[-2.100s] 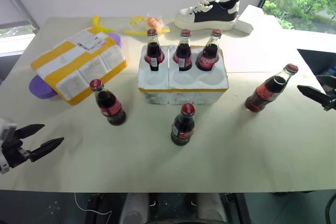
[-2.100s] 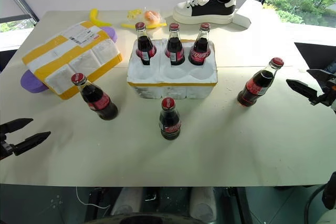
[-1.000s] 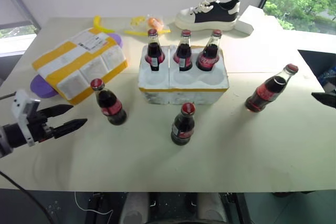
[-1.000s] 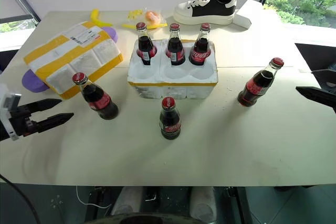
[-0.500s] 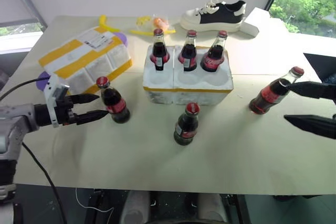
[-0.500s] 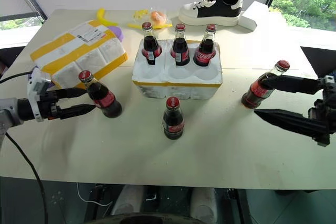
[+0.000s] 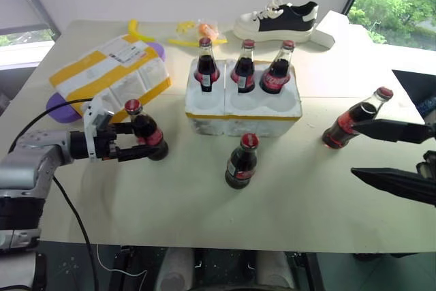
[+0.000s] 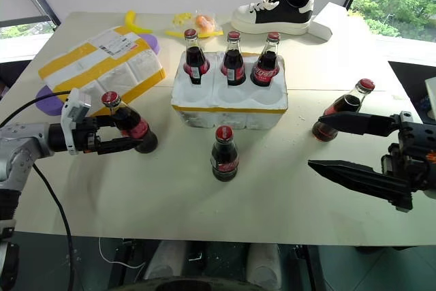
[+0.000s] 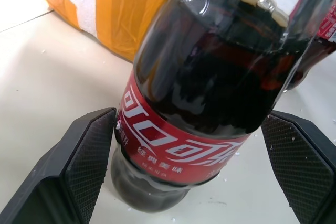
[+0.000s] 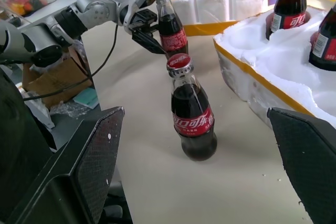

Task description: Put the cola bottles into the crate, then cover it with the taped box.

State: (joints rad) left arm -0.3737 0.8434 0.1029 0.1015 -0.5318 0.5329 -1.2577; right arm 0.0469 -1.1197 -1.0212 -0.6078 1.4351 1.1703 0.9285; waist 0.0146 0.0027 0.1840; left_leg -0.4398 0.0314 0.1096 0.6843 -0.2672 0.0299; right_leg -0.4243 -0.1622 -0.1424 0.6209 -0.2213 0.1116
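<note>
The robot's right gripper needs to close on the red label (image 7: 242,172) (image 10: 194,123) of the cola bottle that stands in front of the crate, rather than on the bottle that stands to the right of the crate.
The crate (image 7: 240,121) stands mid-table with three cola bottles (image 7: 244,67) upright in its back wells. Another bottle (image 7: 240,162) stands in front of it. A third loose bottle (image 7: 146,136) stands upright at the left. My left gripper (image 7: 141,142) is open around it, and in the left wrist view its fingers (image 9: 89,156) flank the red label (image 9: 173,145). At the right an upright bottle (image 7: 355,118) stands on the table, with my open right gripper (image 7: 353,148) just in front of it. The taped box (image 7: 109,76) lies at the far left.
A purple disc (image 7: 57,108) sticks out from under the taped box. Along the far edge lie a black-and-white shoe (image 7: 276,18), yellow banana-shaped toys (image 7: 139,31), an orange snack bag (image 7: 204,30) and a white block (image 7: 334,28). A black cable (image 7: 65,202) trails from my left arm.
My left gripper has slid right until its open fingers flank the left bottle. My right gripper has come in from the right edge and now sits by the upright right bottle. The bottles have not moved.
</note>
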